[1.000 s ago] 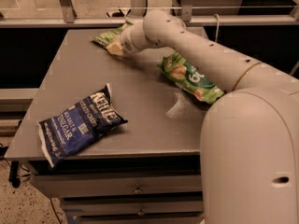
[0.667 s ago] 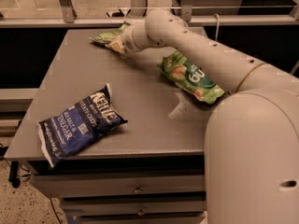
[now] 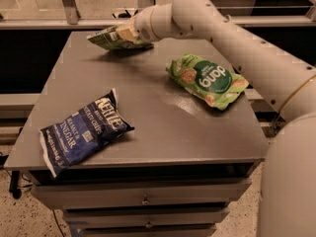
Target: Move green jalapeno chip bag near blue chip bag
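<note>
Next, my gripper lets go of the green jalapeno chip bag on the grey table (image 3: 121, 65) just past the blue chip bag.
The small olive-green jalapeno chip bag (image 3: 107, 37) hangs a little above the far end of the grey table (image 3: 163, 127), with its shadow under it. My gripper (image 3: 126, 33) is shut on the bag's right end, and the arm reaches in from the right. The dark navy-blue Kettle chip bag (image 3: 83, 132) lies flat at the table's front left corner, far from the gripper and the olive-green bag.
A larger bright green "dang" bag (image 3: 208, 80) lies on the right side of the table under my arm. The table has drawers (image 3: 144, 199) in front. A rail and glass wall (image 3: 59, 14) run behind the far edge.
The gripper has lifted the olive-green bag off the table's far end and carried it slightly left. The blue bag and the dang bag have not moved.
</note>
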Controlling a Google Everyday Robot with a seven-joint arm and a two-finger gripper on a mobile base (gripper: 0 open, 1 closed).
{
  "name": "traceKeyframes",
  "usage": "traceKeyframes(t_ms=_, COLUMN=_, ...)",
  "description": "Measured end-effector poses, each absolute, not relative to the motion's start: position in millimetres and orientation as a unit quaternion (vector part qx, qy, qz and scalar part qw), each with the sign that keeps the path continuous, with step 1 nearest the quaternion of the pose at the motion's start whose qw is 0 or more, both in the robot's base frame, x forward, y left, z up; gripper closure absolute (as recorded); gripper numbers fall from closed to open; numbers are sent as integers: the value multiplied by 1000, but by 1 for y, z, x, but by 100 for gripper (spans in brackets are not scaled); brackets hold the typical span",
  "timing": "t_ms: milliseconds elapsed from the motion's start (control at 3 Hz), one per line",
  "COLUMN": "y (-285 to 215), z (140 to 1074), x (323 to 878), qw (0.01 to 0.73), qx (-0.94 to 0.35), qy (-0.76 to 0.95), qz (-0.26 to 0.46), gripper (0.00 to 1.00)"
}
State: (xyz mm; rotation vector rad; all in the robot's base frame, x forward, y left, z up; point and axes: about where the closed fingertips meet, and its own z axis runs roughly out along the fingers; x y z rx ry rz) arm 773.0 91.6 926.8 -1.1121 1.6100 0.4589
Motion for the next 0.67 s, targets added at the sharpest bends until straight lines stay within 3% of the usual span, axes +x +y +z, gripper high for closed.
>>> traceKeyframes(t_ms=667, y=62, z=967, x=683, qw=533, qx=-507, qy=623, qz=267, gripper=100)
